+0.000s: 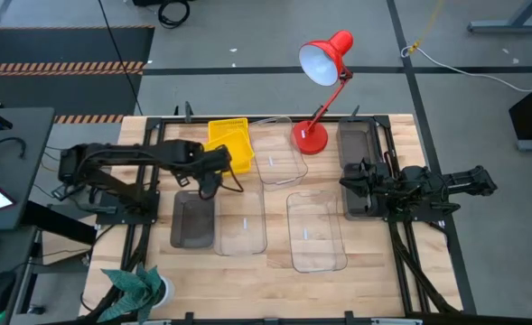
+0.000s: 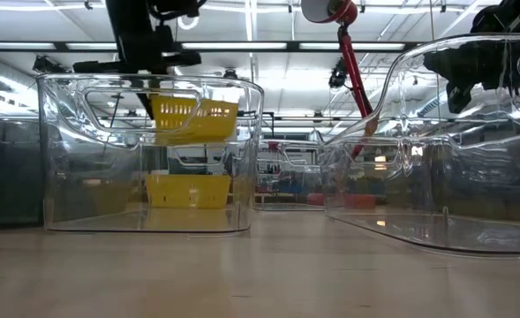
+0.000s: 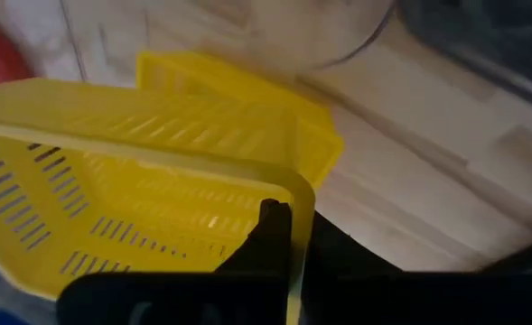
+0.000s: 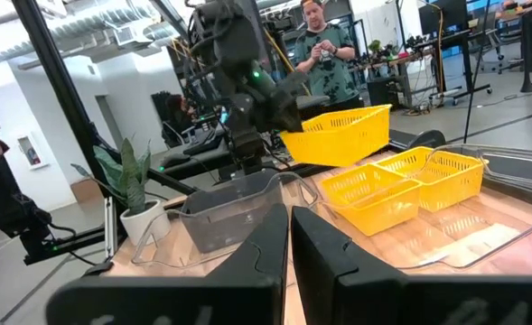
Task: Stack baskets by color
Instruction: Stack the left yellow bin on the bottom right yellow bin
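Note:
Next, my left gripper lets go of the yellow basket on top of the other yellow basket (image 1: 229, 147) (image 3: 225, 131) near the far edge of the table.
My left gripper (image 1: 219, 170) is shut on a small bright yellow basket (image 4: 338, 135), which hangs tilted in the air. Under it, another yellow basket (image 2: 189, 190) rests on its base on the table, and the right wrist view shows a second one (image 4: 437, 171) beside it. Three clear baskets (image 1: 279, 153) (image 1: 238, 221) (image 1: 315, 230) and dark grey baskets (image 1: 193, 219) (image 1: 356, 144) stand on the table. At the table's right side my right gripper (image 4: 288, 244) is shut on nothing, over a dark grey basket (image 1: 356, 200). My left gripper pinches the yellow basket's wall at its rim (image 3: 297, 203), close to a corner. One finger (image 3: 270, 226) is inside the basket and the other outside. The fingers come from above, slanting down. The basket is lifted clear of the table and tilted, above the yellow basket (image 3: 238, 90) below.
A red desk lamp (image 1: 315, 135) stands at the table's far middle, its shade (image 1: 324, 59) reaching past the far edge. A potted plant (image 1: 139, 289) sits at the near left corner. Bare wood lies along the near edge between the plant and the clear baskets.

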Robot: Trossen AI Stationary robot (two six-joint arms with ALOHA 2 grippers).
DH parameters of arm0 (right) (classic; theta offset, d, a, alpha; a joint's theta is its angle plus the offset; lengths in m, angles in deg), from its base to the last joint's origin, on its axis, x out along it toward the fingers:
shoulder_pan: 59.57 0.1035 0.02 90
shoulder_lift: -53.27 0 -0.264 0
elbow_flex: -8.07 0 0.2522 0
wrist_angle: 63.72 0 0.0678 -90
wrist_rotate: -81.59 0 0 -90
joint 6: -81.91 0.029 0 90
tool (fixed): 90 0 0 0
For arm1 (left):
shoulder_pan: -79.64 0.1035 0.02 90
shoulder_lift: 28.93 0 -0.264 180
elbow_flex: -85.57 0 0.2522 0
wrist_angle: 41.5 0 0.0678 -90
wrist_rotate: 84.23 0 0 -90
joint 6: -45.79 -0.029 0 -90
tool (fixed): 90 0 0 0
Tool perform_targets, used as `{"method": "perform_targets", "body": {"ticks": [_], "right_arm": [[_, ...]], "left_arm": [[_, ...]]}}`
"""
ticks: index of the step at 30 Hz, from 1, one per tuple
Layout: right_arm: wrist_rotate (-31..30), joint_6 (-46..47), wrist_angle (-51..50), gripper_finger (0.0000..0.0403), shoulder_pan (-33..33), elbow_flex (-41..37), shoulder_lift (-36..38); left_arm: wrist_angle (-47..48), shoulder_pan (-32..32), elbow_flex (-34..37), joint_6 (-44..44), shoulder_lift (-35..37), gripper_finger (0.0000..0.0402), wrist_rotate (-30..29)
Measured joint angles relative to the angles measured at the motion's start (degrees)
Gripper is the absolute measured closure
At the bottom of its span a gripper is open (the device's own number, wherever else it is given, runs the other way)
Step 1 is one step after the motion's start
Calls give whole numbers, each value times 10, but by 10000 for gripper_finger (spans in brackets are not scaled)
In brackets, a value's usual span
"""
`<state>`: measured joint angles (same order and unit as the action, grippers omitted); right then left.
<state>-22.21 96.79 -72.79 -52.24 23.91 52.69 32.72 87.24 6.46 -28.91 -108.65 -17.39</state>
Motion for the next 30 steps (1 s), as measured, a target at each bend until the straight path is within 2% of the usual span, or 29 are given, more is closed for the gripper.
{"method": "perform_targets", "body": {"ticks": [11,16,21,30], "right_arm": [[0,0,-1,380,0,0,0],[0,0,0,380,0,0,0],[0,0,0,380,0,0,0],[0,0,0,380,0,0,0]], "left_arm": [[-12,53,56,-73,3,394,13],[-91,55,92,-137,3,394,3],[-125,72,122,-186,2,394,5],[-171,83,133,-216,2,393,12]]}}
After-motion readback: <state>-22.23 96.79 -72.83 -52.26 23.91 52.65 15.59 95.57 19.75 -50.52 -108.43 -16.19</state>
